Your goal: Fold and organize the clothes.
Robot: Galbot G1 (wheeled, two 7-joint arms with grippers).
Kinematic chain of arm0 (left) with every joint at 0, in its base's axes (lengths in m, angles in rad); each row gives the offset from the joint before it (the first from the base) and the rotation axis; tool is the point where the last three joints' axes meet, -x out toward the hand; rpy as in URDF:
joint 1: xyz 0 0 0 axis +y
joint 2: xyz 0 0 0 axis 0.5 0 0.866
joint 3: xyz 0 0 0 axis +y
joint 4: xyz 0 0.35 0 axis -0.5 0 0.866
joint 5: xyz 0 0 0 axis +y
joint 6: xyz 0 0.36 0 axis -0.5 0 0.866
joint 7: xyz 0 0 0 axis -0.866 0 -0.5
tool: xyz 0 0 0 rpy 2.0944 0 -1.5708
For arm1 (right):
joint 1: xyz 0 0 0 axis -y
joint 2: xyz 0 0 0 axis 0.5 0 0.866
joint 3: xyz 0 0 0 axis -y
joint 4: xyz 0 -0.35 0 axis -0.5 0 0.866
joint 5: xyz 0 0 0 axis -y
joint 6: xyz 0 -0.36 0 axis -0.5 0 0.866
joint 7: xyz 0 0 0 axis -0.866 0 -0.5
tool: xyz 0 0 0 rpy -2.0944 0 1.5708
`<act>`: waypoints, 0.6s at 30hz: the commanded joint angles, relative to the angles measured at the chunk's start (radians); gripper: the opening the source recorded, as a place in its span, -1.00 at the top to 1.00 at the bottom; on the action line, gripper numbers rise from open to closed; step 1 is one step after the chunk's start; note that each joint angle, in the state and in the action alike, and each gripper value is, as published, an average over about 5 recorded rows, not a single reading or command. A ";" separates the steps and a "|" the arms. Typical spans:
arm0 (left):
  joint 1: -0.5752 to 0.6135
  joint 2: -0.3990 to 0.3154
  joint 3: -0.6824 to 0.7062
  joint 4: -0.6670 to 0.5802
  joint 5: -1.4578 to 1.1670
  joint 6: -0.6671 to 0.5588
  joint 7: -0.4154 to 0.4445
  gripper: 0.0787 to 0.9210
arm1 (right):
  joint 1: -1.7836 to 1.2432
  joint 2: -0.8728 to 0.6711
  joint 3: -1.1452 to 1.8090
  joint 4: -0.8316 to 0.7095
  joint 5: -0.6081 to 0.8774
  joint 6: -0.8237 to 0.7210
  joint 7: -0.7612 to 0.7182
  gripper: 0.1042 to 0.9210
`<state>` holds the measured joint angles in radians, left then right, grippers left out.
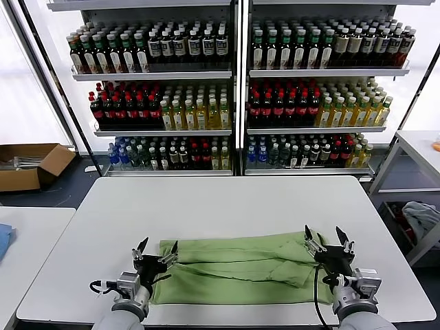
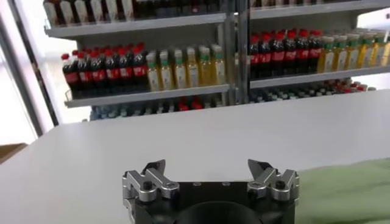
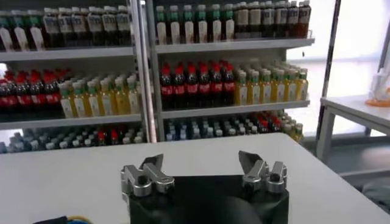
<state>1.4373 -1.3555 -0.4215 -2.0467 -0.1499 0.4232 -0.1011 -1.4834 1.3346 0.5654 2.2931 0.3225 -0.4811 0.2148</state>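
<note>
I need to pinch the shirt's near end (image 1: 167, 246) with my left gripper and pull the shirt closer before folding it over, as its far end lies by my right gripper.
A light green shirt (image 1: 237, 269) lies folded into a long strip across the near part of the white table (image 1: 227, 203). Its collar, buttons and print are hidden. My left gripper (image 1: 158, 250) is open at the strip's left end, empty. My right gripper (image 1: 324, 238) is open at the strip's right end, empty. In the left wrist view the open left gripper (image 2: 209, 167) points over bare table, with green fabric (image 2: 350, 189) beside it. In the right wrist view the open right gripper (image 3: 201, 159) points over bare table; no fabric shows there.
Shelves of bottles (image 1: 240, 89) stand behind the table. A cardboard box (image 1: 31, 165) lies on the floor at far left. A second table (image 1: 27, 240) is at left, a side table (image 1: 419, 148) with cloth under it at right.
</note>
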 commanded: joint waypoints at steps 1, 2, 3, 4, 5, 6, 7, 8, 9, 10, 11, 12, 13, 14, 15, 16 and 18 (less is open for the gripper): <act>0.041 -0.072 -0.004 -0.015 -0.052 0.017 -0.042 -0.77 | 0.006 0.003 -0.016 0.037 0.012 0.005 0.003 -0.75; 0.043 -0.073 -0.004 -0.015 -0.054 0.019 -0.040 -0.77 | 0.007 0.004 -0.022 0.036 0.011 0.004 0.003 -0.76; 0.045 -0.074 -0.005 -0.014 -0.055 0.020 -0.039 -0.77 | 0.007 0.005 -0.027 0.035 0.009 0.004 0.003 -0.76; 0.047 -0.074 -0.007 -0.011 -0.055 0.021 -0.038 -0.77 | 0.007 0.006 -0.031 0.033 0.008 0.004 0.003 -0.76; 0.048 -0.074 -0.010 -0.007 -0.056 0.022 -0.036 -0.77 | 0.006 0.006 -0.034 0.032 0.008 0.004 0.003 -0.76; 0.050 -0.073 -0.014 -0.002 -0.057 0.022 -0.035 -0.77 | 0.005 0.005 -0.036 0.030 0.007 0.004 0.003 -0.76; 0.051 -0.072 -0.017 0.002 -0.058 0.021 -0.035 -0.77 | 0.005 0.004 -0.036 0.029 0.007 0.005 0.003 -0.76; 0.053 -0.070 -0.019 0.005 -0.059 0.021 -0.034 -0.77 | 0.004 0.003 -0.036 0.028 0.008 0.005 0.004 -0.76; 0.054 -0.069 -0.021 0.008 -0.060 0.021 -0.033 -0.77 | 0.004 0.002 -0.036 0.027 0.008 0.005 0.004 -0.76; 0.056 -0.067 -0.022 0.010 -0.060 0.021 -0.031 -0.77 | 0.004 0.001 -0.035 0.026 0.008 0.005 0.004 -0.76; 0.057 -0.066 -0.022 0.012 -0.060 0.021 -0.029 -0.77 | 0.004 0.001 -0.035 0.026 0.009 0.005 0.004 -0.76; 0.058 -0.065 -0.021 0.014 -0.059 0.021 -0.028 -0.77 | 0.003 0.001 -0.035 0.027 0.009 0.005 0.004 -0.76; 0.057 -0.066 -0.021 0.018 -0.058 0.021 -0.026 -0.77 | 0.003 0.002 -0.035 0.028 0.009 0.005 0.004 -0.76; 0.056 -0.066 -0.021 0.022 -0.058 0.021 -0.025 -0.77 | 0.002 0.003 -0.035 0.029 0.009 0.005 0.004 -0.76; 0.055 -0.067 -0.021 0.026 -0.058 0.020 -0.025 -0.77 | 0.000 0.003 -0.036 0.030 0.008 0.005 0.004 -0.76; 0.052 -0.067 -0.021 0.031 -0.057 0.020 -0.024 -0.77 | -0.001 0.004 -0.036 0.030 0.008 0.006 0.004 -0.76; 0.048 -0.067 -0.022 0.043 -0.056 0.019 -0.022 -0.77 | -0.005 0.003 -0.034 0.031 0.008 0.006 0.004 -0.76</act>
<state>1.4836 -1.4108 -0.4384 -2.0290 -0.1976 0.4405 -0.1203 -1.4887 1.3371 0.5365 2.3176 0.3283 -0.4759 0.2179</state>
